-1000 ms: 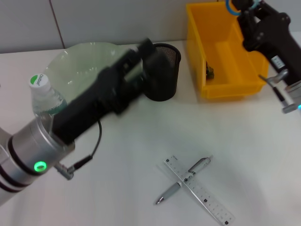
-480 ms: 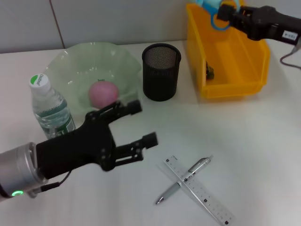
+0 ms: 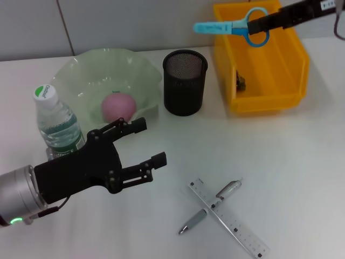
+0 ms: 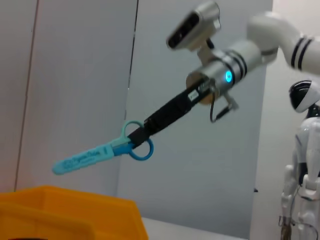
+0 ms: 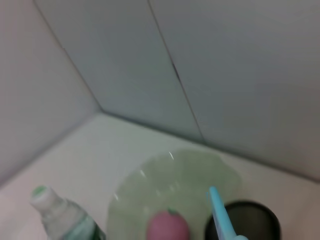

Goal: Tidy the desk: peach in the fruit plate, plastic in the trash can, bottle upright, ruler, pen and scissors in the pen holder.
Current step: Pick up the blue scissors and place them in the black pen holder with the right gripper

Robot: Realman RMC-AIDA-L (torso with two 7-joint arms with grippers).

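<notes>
My right gripper is to let go of the scissors inside the black mesh pen holder (image 3: 186, 67) (image 5: 243, 222), between the fruit plate and the trash can.
My right gripper (image 3: 262, 22) is shut on the blue handles of the scissors (image 3: 229, 27), held level in the air with the handles above the trash can (image 3: 269, 65) and the blades pointing left. The left wrist view shows these scissors (image 4: 100, 152) too. The peach (image 3: 118, 106) lies in the fruit plate (image 3: 81, 73). The bottle (image 3: 56, 121) stands upright to the plate's left. My left gripper (image 3: 150, 142) hovers open and empty in front of the plate. The pen (image 3: 210, 212) lies crossed under the ruler (image 3: 232, 221) on the desk (image 3: 291, 162).
A small dark item (image 3: 240, 82) lies inside the trash can; what it is cannot be told. The right wrist view looks down on the peach (image 5: 167, 225), the plate (image 5: 175, 182), the bottle (image 5: 62, 215) and the pen holder (image 5: 242, 220).
My left arm drew back from the fruit plate toward the front left, uncovering the peach. My right gripper swung left with the scissors, over the trash can toward the pen holder.
</notes>
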